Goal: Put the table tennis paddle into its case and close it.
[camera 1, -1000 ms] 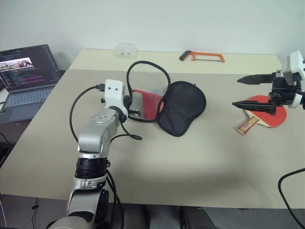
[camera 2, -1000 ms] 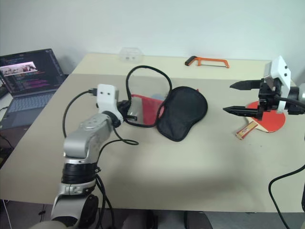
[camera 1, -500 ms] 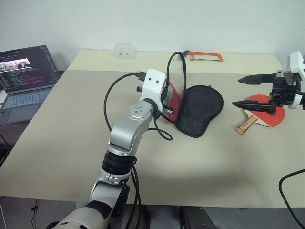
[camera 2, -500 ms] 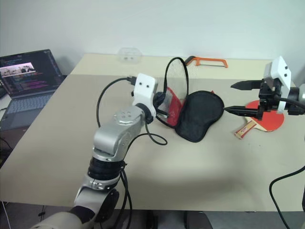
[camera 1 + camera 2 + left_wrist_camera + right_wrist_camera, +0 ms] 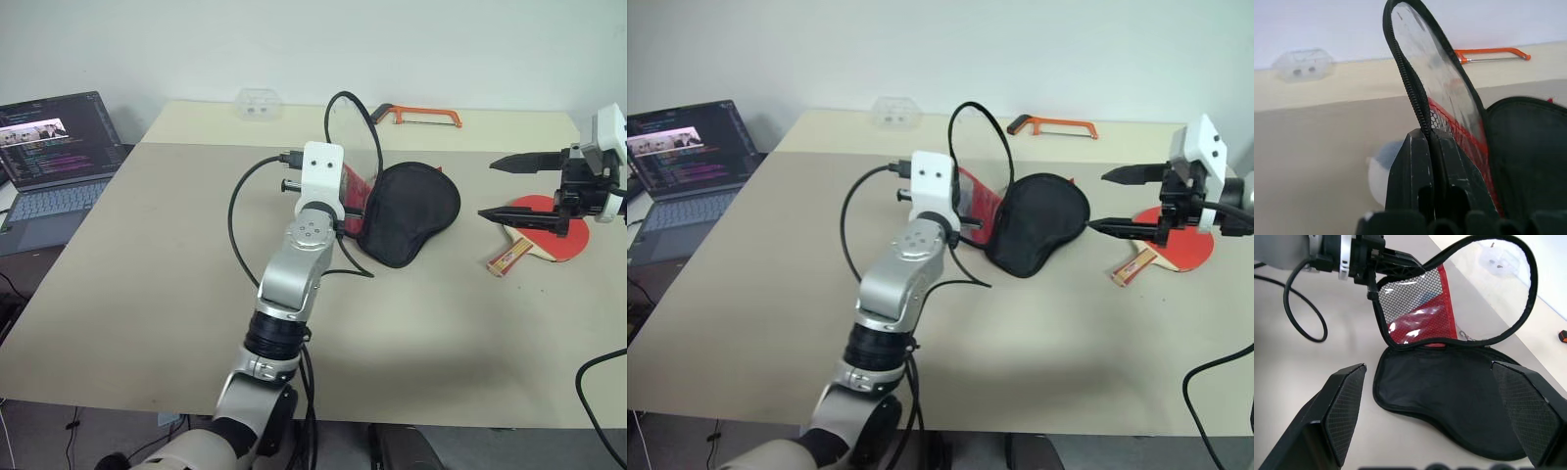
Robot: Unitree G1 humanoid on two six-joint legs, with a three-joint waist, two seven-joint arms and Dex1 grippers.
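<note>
Next, I release the red flap, now standing upright above the black half, with my left gripper on the table (image 5: 375, 202) against the black half's edge facing the laptop.
The case (image 5: 419, 213) lies open in the middle of the table, its black half flat and inside up. My left gripper (image 5: 1429, 138) is shut on the zip rim of the other half (image 5: 1449, 298), a clear flap with red and pale grey mesh, and holds it standing upright above the black half. The table tennis paddle (image 5: 574, 239) lies flat at the right, red face up, pale handle (image 5: 509, 257) pointing toward the near edge. My right gripper (image 5: 487, 188) hovers open just left of and above the paddle, pointing at the case, with nothing between its fingers (image 5: 1344, 406).
An open laptop (image 5: 54, 147) stands off the table's left side. An orange hacksaw (image 5: 416, 116) and a clear plastic box (image 5: 257, 102) lie along the far edge. A black cable (image 5: 245, 211) loops from my left wrist over the table.
My left gripper moved right and slightly up with the case's rim, standing the clear flap upright and dragging the case toward the paddle. The right gripper stayed still.
</note>
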